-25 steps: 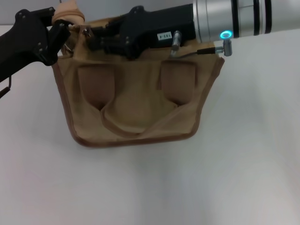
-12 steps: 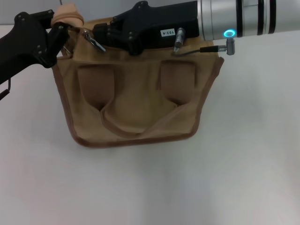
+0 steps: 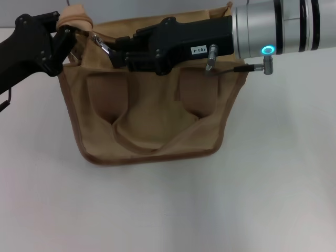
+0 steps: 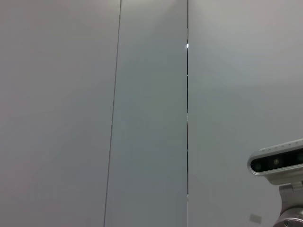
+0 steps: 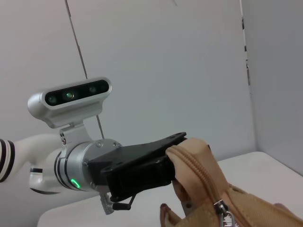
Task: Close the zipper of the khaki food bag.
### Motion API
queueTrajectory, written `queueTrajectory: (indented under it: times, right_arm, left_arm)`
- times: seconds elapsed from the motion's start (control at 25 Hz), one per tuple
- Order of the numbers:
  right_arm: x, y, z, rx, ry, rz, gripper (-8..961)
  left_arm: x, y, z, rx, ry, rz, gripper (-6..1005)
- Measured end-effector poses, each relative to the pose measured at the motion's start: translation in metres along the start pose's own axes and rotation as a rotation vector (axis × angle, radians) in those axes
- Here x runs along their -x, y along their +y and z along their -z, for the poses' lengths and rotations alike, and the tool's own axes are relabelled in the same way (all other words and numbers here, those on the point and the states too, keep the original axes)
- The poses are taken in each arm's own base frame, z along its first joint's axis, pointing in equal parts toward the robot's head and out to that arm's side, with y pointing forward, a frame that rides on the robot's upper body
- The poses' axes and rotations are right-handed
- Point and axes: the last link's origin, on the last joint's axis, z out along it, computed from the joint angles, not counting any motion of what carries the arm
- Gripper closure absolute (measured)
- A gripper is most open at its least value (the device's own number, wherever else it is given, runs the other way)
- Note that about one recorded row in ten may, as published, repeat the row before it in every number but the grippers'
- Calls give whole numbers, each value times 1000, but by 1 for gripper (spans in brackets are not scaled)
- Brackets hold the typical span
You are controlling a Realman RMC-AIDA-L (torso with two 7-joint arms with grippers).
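My right gripper should open and grip nearer the slider (image 3: 96, 38) before pulling, because only the loose end of the silver pull tab meets its fingertips.
The khaki food bag (image 3: 152, 121) stands on the white table, its front with two strap patches and a looped handle facing me. My left gripper (image 3: 65, 31) is at the bag's upper left corner, shut on the bunched fabric end (image 3: 77, 14). It also shows in the right wrist view (image 5: 163, 165). My right gripper (image 3: 113, 51) reaches along the bag's top from the right, shut on the silver pull tab (image 3: 103, 44) near the left end. The right wrist view shows the zipper (image 5: 201, 177) and its slider (image 5: 222, 209). Most of the zip line is hidden under the right arm.
The white table (image 3: 262, 199) spreads in front of the bag and to its right. My right arm's silver forearm (image 3: 283, 26) lies over the bag's upper right corner. The left wrist view shows grey wall panels (image 4: 147, 118) and my right arm's wrist camera.
My right arm has drawn back to the right along the bag's top, and the pull tab now stretches out toward its tips. The left gripper and the bag have stayed put.
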Motion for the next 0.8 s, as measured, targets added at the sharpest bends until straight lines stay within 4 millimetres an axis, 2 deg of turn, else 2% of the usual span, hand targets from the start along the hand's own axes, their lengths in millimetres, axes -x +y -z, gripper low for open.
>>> queueTrajectory:
  times: [0.36, 0.6, 0.8]
  right_arm:
    - [1, 4, -10, 21, 36, -5, 604]
    - [2, 5, -23, 10, 68, -17, 608]
    - [4, 5, -24, 6, 68, -57, 697]
  left_arm:
    - [0, 1, 0, 2, 2, 4, 933]
    - [0, 1, -1, 5, 4, 4, 927]
    - [0, 2, -1, 13, 8, 3, 922]
